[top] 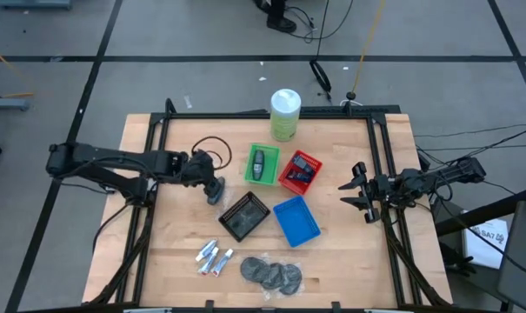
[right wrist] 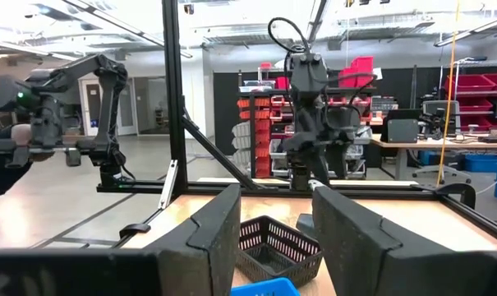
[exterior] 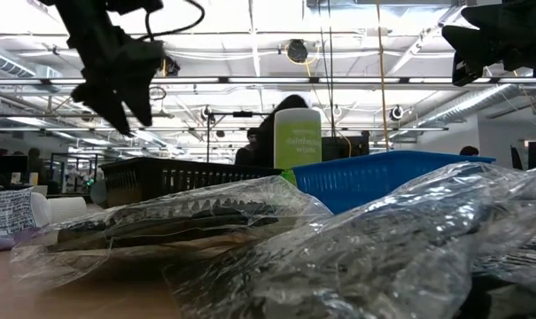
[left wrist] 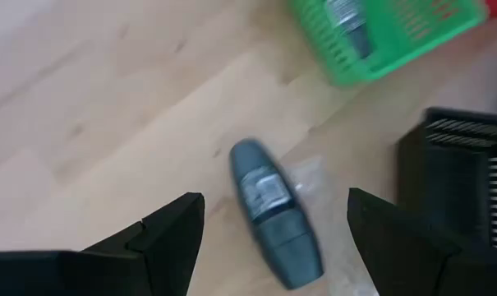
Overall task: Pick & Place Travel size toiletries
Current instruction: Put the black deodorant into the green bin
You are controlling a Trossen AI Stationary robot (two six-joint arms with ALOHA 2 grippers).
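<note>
The middle of the dark grey bottle [top: 215, 191] [left wrist: 276, 210] is on the table. Next, my left gripper closes on it there, at its label's end beside the cap.
One dark grey oval bottle [left wrist: 273, 214] lies on its side on the wooden table, left of the black tray [top: 244, 215]. My left gripper [top: 207, 172] hovers above it, open, with a finger on either side and not touching; the low view shows the left gripper [exterior: 117, 80] raised well off the table. A second grey bottle [top: 261, 164] lies in the green tray [top: 250, 175]. Navy packs [top: 302, 169] sit in the red tray. White tubes [top: 213, 256] and grey discs [top: 271, 272] in clear wrap lie near the table's near edge. My right gripper [top: 360, 189] waits open at the right side.
The blue tray [top: 296, 220] stands right of the black tray. The tall pale-green canister [top: 285, 113] stands at the far edge. A black frame rail [top: 380, 165] runs round the table. Bare wood lies left of the bottle and between the trays and my right gripper.
</note>
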